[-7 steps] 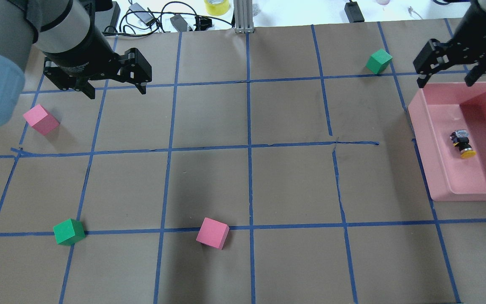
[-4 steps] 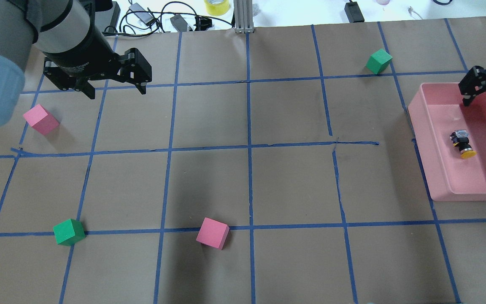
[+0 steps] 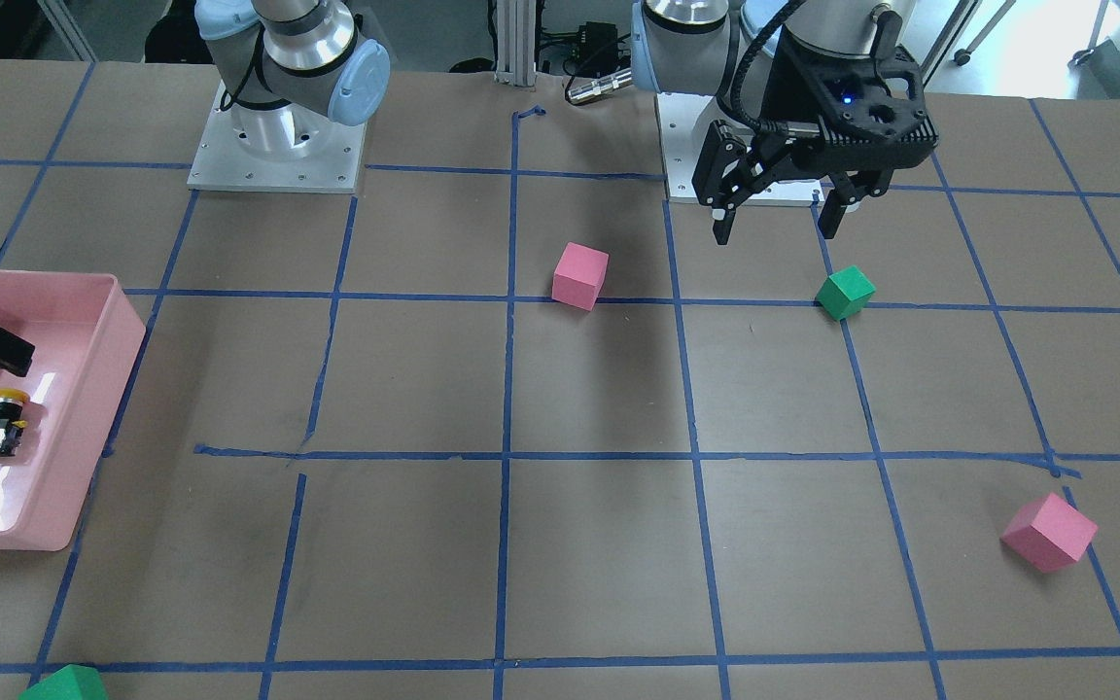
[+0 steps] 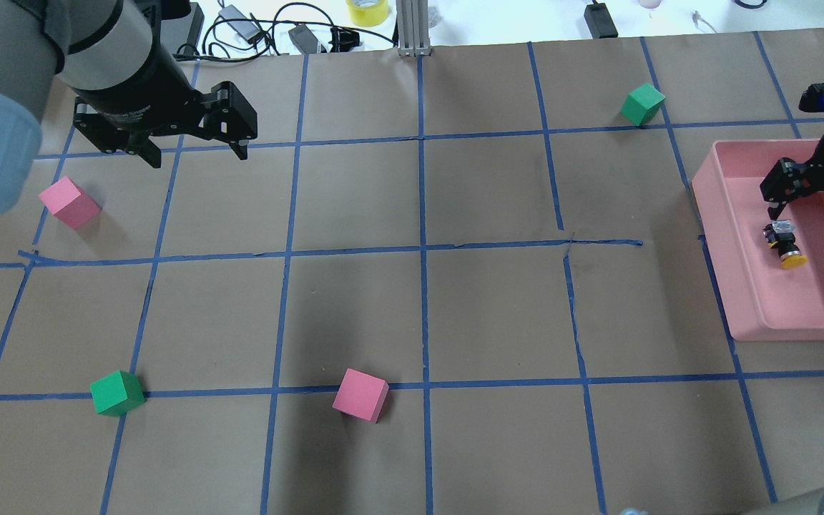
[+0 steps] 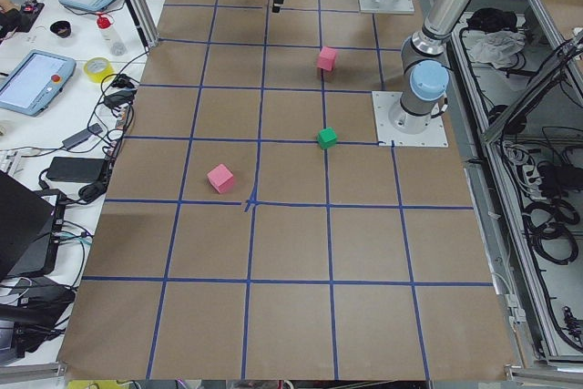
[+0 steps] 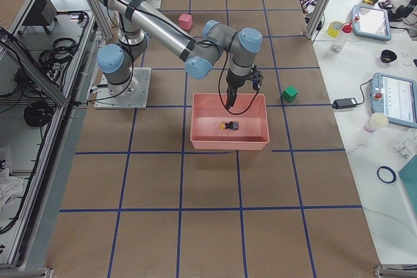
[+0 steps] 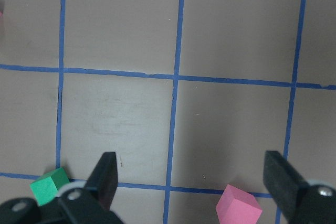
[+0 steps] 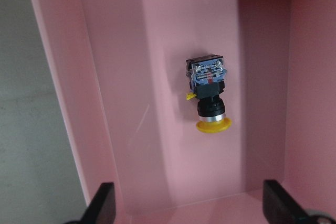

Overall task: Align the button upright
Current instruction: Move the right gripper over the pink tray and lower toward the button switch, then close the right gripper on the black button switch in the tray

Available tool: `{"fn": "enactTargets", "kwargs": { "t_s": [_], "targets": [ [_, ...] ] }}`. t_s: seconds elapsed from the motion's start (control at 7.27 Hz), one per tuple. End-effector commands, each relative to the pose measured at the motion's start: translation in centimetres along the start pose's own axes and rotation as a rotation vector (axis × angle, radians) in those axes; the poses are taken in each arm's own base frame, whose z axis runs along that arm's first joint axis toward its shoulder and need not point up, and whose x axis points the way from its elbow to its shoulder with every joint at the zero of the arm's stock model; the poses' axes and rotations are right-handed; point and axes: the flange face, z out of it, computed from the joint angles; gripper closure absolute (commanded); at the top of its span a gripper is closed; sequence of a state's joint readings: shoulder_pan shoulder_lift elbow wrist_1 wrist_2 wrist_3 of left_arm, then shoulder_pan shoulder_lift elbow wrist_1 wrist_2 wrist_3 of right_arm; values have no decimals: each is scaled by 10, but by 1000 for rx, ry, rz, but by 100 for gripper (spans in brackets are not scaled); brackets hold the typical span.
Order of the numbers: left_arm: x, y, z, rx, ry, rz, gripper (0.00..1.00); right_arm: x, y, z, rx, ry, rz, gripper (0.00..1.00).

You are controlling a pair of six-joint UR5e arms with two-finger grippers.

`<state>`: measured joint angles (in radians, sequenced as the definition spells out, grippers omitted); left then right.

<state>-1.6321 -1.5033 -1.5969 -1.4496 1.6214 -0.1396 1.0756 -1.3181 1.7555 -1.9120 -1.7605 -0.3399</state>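
I move my right gripper to the button's yellow cap (image 3: 12, 396) (image 8: 213, 125) in the pink bin next and close it there.
The button (image 4: 784, 245) lies on its side on the floor of the pink bin (image 4: 715, 243), with its yellow cap toward the robot. It also shows in the front view (image 3: 1, 423), the right side view (image 6: 229, 125) and the right wrist view (image 8: 209, 98). My right gripper (image 4: 811, 207) is open and empty. It hangs over the bin just beyond the button without touching it, and the right wrist view (image 8: 191, 208) shows the fingertips spread wide. My left gripper (image 4: 197, 154) is open and empty, far off at the table's left.
The bin's walls (image 8: 58, 77) stand close around the button. Loose cubes lie on the table: pink ones (image 4: 69, 202) (image 4: 360, 395) and green ones (image 4: 117, 393) (image 4: 642, 104). Blue tape lines grid the brown surface.
My right gripper has come down and toward the robot, from beyond the bin's far edge to low over the bin near the button. The left arm and the button have not moved.
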Motion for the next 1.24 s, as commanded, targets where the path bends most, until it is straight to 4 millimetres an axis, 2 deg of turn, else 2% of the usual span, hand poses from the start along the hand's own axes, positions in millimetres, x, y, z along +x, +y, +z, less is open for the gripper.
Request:
{"fn": "enactTargets", "kwargs": {
  "t_s": [0.0, 0.28, 0.55, 0.69, 1.1],
  "targets": [
    [0, 0, 0, 0, 0, 0, 0, -1, -11, 31, -16, -7, -11, 0],
    [0, 0, 0, 0, 0, 0, 0, 2, -17, 45, -14, 26, -79, 0],
    [0, 0, 0, 0, 0, 0, 0, 33, -14, 83, -35, -7, -50, 0],
    [0, 0, 0, 0, 0, 0, 0, 35, -14, 98, -43, -12, -56, 0],
    [0, 0, 0, 0, 0, 0, 0, 35, -14, 110, -66, -12, -57, 3]
  ]
}}
